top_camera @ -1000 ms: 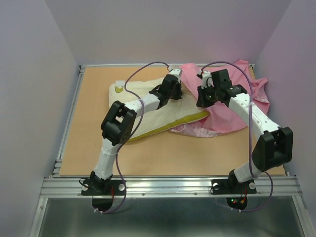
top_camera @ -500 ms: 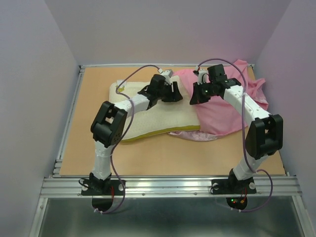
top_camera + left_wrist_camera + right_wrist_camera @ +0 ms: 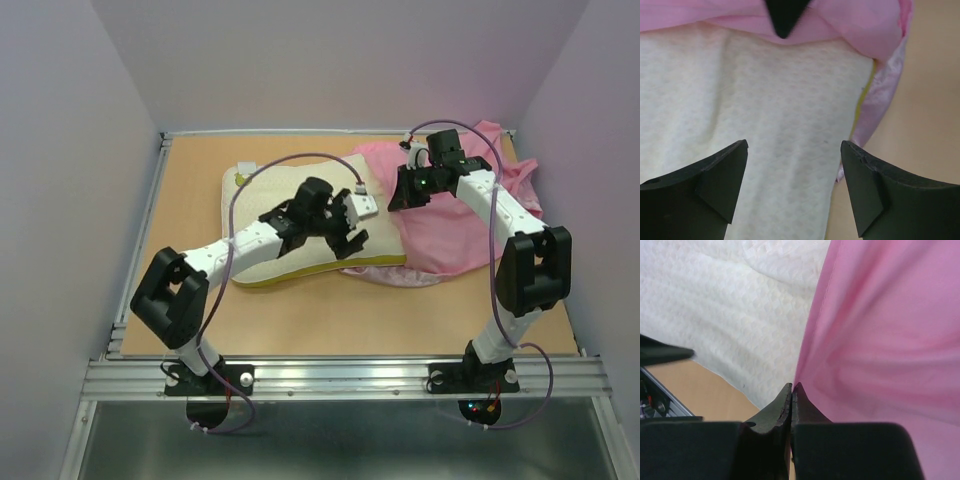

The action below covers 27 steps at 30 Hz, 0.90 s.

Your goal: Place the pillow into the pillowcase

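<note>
I need to next use my left gripper to grab the cream pillow at its near edge [image 3: 356,262] [image 3: 833,167] beside the yellow band, close to the opening of the pink pillowcase.
The cream dimpled pillow [image 3: 265,205] lies left of centre on the table, with a yellow band along its near edge. Its right end sits inside the mouth of the pink pillowcase [image 3: 460,225]. My left gripper [image 3: 350,228] hovers open over the pillow's near right corner. In the left wrist view, the left gripper [image 3: 795,150] has wide jaws framing bare pillow [image 3: 775,115], and the pillowcase [image 3: 860,25] lies ahead. My right gripper [image 3: 400,197] is shut on the pillowcase's edge at its mouth. The right wrist view shows the right gripper [image 3: 792,387] meeting the pillowcase [image 3: 890,335], beside the pillow [image 3: 725,300].
The wooden table [image 3: 330,320] is bordered by a metal rail at left and front, with lilac walls on three sides. The pillowcase bunches against the back right corner [image 3: 500,145]. Bare wood lies in front of the pillow and along the left side.
My left gripper has opened, let go of the pillow and drawn back toward the pillow's near right corner. The pillow still lies partly inside the pink pillowcase. The right gripper has kept its grip.
</note>
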Each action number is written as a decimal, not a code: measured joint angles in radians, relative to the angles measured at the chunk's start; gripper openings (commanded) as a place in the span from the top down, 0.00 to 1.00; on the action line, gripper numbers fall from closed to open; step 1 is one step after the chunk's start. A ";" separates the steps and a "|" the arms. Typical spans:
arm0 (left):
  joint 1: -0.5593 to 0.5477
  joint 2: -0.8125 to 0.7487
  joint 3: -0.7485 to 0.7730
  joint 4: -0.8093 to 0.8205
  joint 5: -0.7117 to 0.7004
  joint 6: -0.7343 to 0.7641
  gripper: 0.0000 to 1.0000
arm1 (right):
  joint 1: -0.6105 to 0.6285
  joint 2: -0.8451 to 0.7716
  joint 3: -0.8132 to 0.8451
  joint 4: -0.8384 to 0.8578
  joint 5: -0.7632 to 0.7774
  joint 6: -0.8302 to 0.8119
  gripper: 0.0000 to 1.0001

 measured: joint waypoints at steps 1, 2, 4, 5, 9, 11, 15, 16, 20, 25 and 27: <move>-0.032 0.008 -0.014 -0.001 -0.005 0.049 0.12 | 0.000 0.000 0.000 0.000 -0.001 0.001 0.99; -0.064 0.025 -0.034 -0.004 -0.013 0.109 0.12 | 0.000 0.000 0.000 0.000 -0.001 0.002 0.99; -0.097 0.064 -0.064 -0.003 -0.037 0.187 0.12 | 0.000 0.000 0.000 0.000 0.000 0.002 1.00; -0.108 0.094 -0.087 0.002 -0.062 0.235 0.12 | 0.000 0.000 0.000 0.000 -0.001 0.002 0.99; -0.110 0.173 -0.122 0.025 -0.132 0.357 0.60 | 0.000 0.000 0.000 0.000 -0.001 0.002 0.99; -0.110 0.190 -0.119 0.049 -0.157 0.388 1.00 | 0.000 0.000 -0.002 0.000 -0.002 0.002 0.99; -0.110 0.191 -0.076 0.040 -0.163 0.377 1.00 | 0.000 0.000 -0.002 0.004 -0.030 0.000 0.99; -0.109 0.188 -0.058 0.033 -0.153 0.359 1.00 | 0.000 0.000 -0.002 0.006 -0.039 0.000 0.99; -0.111 0.153 0.016 0.008 -0.106 0.250 1.00 | 0.000 0.000 -0.002 0.009 -0.110 0.001 0.99; -0.169 0.098 0.054 0.070 -0.077 0.182 1.00 | -0.002 -0.004 0.008 0.014 -0.198 0.028 1.00; -0.214 0.102 0.025 0.132 -0.072 0.178 1.00 | -0.002 -0.004 0.024 0.015 -0.235 0.045 1.00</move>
